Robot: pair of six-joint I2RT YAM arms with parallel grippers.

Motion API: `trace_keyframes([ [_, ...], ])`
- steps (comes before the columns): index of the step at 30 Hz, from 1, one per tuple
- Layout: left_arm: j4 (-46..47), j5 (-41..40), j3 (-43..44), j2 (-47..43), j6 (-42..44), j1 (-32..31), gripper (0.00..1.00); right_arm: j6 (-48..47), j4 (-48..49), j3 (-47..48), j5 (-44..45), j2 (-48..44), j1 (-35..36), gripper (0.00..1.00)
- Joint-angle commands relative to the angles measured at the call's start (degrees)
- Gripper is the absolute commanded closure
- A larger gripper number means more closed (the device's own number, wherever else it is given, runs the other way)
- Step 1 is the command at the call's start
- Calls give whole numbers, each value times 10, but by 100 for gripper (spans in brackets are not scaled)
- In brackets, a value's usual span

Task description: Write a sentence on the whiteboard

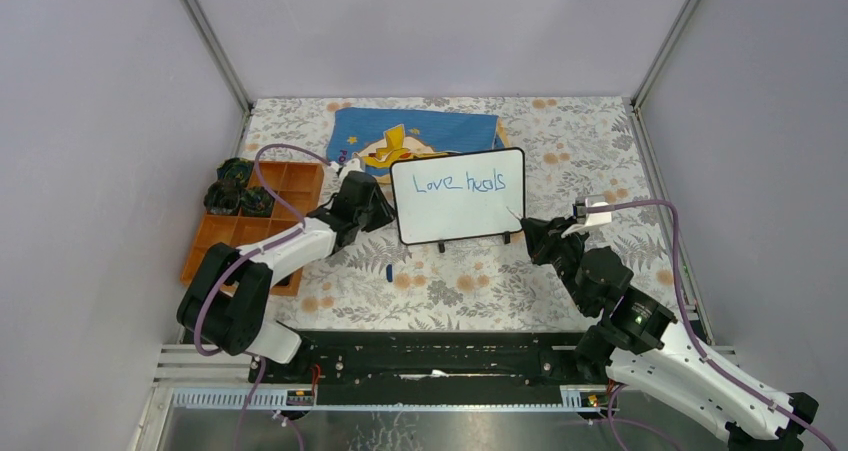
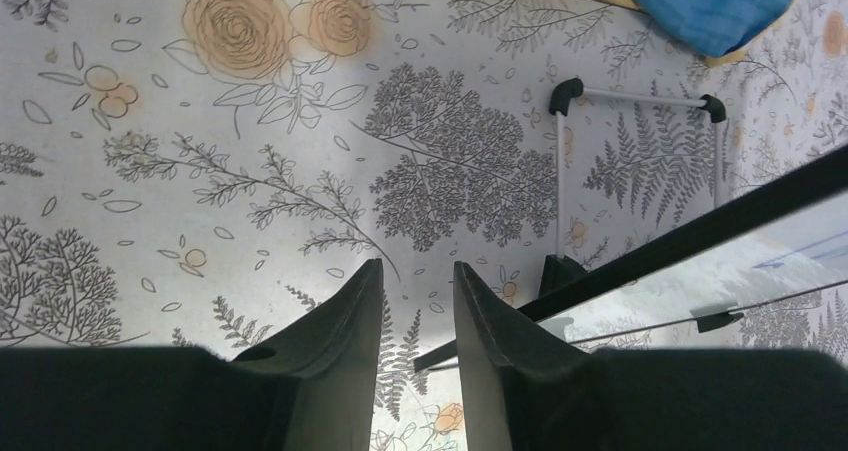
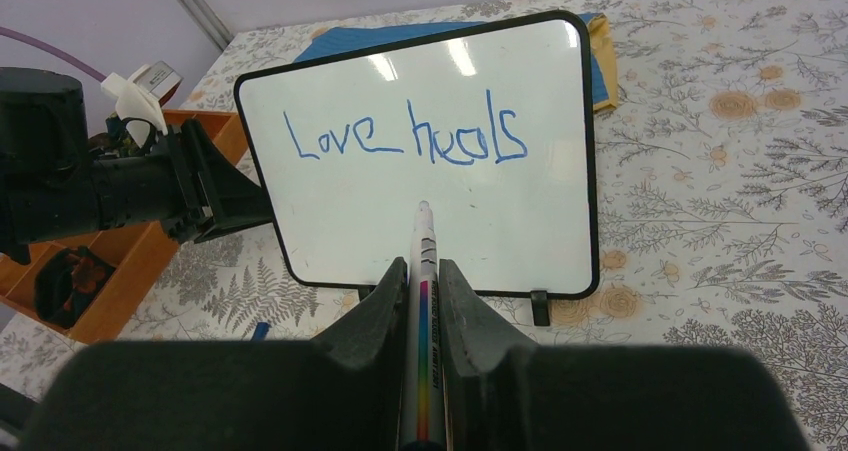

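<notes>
My left gripper needs to open, turn in line with the whiteboard's side edge, which slants across its fingers, and then pinch the whiteboard's lower corner (image 1: 404,240).
The whiteboard (image 1: 460,221) stands tilted on its little black feet in the middle of the floral table. On it the sentence (image 1: 460,182) reads "Love heals" in blue, in one line (image 3: 400,136). My right gripper (image 1: 535,233) is shut on a white marker (image 3: 423,271) with a rainbow stripe. The marker's tip is held off the board's face, just below "heals". My left gripper (image 1: 375,211) has its jaws narrowed beside the board's left edge, not gripping it. The board's black rim (image 2: 640,256) passes behind its right finger.
An orange divided tray (image 1: 255,233) with dark bundles (image 1: 235,186) sits at the left. A blue cloth (image 1: 420,131) with a yellow figure lies behind the board. A small blue cap (image 1: 388,270) lies in front of the board. Grey walls close in both sides.
</notes>
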Motion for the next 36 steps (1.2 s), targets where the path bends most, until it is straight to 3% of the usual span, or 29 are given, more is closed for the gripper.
trace_keyframes([
  [1,77,40,-7,-1,22,-9,62,6,19,13,-8,2,-1,100],
  [10,88,52,-17,4,20,-17,63,8,18,7,-6,0,-1,100],
  [14,70,18,-22,-4,9,-17,63,7,23,-2,-7,5,-1,100],
  [19,42,-26,-39,-53,-6,-7,57,8,49,-17,-24,22,-1,100],
  [22,41,-16,-59,-100,-10,18,47,8,62,-20,-33,33,-1,100],
  [27,114,95,-92,-160,41,65,29,6,71,-26,-42,36,-1,100],
  [32,296,241,-142,-186,124,80,24,0,77,-29,-54,32,-1,100],
  [34,318,299,-140,-184,154,98,20,0,78,-30,-59,33,-1,100],
  [36,325,407,-122,-155,172,127,20,2,83,-30,-66,35,-1,100],
])
